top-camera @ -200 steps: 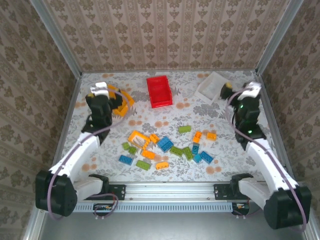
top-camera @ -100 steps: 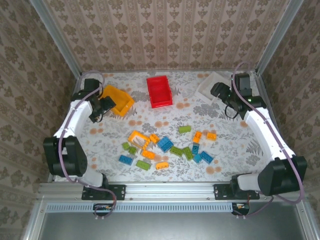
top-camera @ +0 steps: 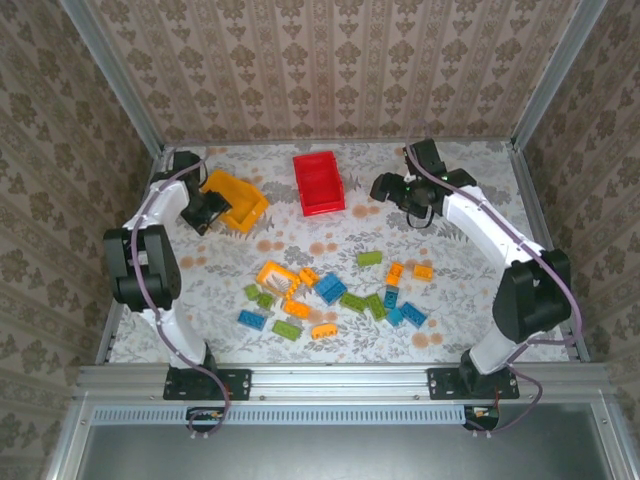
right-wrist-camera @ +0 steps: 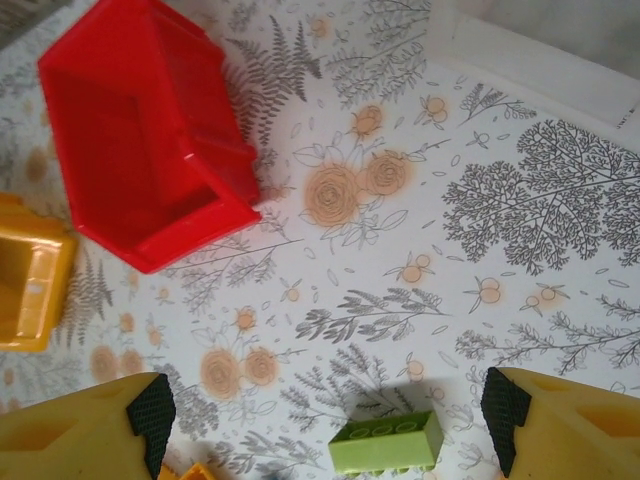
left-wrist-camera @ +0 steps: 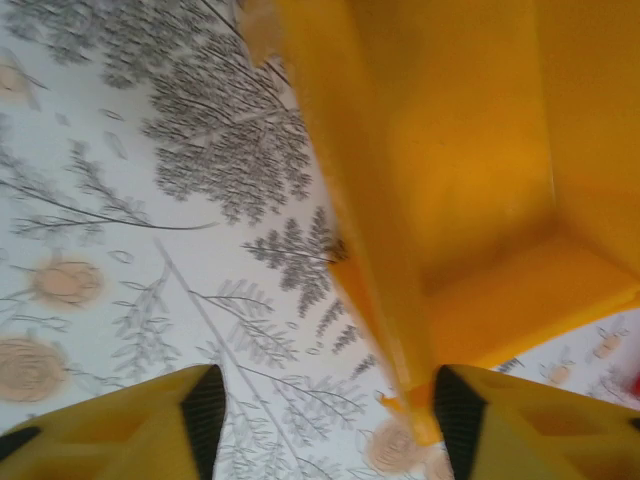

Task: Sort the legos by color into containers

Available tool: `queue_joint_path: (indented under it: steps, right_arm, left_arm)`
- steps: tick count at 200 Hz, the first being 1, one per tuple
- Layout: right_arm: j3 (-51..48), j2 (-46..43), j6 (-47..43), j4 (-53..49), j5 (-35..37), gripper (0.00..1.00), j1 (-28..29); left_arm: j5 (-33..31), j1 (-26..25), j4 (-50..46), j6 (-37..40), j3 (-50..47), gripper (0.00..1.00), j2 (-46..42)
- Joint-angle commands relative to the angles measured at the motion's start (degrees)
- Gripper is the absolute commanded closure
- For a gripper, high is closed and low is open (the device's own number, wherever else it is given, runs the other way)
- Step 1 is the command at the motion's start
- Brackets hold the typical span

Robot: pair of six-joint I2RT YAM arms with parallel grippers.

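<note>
With the yellow-orange container crooked and far from the legos, my left gripper needs to take its side (left-wrist-camera: 372, 220) and pull it straight beside the red container before sorting.
The legos (top-camera: 330, 290) lie scattered mid-table in green, blue and orange. At the far left my left gripper (top-camera: 212, 208) is at the yellow-orange container (top-camera: 240, 203). In the left wrist view the gripper (left-wrist-camera: 330, 410) is open, and the container's wall (left-wrist-camera: 380, 260) runs down between the fingers, close against the right pad (left-wrist-camera: 452, 410). My right gripper (top-camera: 388, 188) hovers right of the red container (top-camera: 318, 183). It (right-wrist-camera: 325, 410) is open over bare table, with a green lego (right-wrist-camera: 385, 440) lying between the fingertips below and the red container (right-wrist-camera: 150, 130) ahead at the left.
Metal rails and patterned walls close in the table on three sides. A white edge (right-wrist-camera: 540, 60) crosses the top right of the right wrist view. Open floral cloth (top-camera: 470, 320) stretches between the lego pile and the near rail.
The right gripper has swung left from the far right corner to beside the red container. The left gripper has stayed at the yellow-orange container and its jaws have narrowed around the wall.
</note>
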Motion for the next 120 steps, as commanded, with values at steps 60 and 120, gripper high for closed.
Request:
queue_joint_path:
  steps: [60, 120]
  right_arm:
    - [16.22, 19.56, -6.91, 2.43, -6.32, 0.21, 2.19]
    - [30.36, 32.84, -7.39, 2.68, -6.92, 0.22, 4.49]
  left_arm:
    - [-5.28, -0.81, -2.67, 9.61, 4.35, 0.75, 1.75]
    - [-5.59, -3.02, -5.58, 12.37, 4.63, 0.53, 0.22]
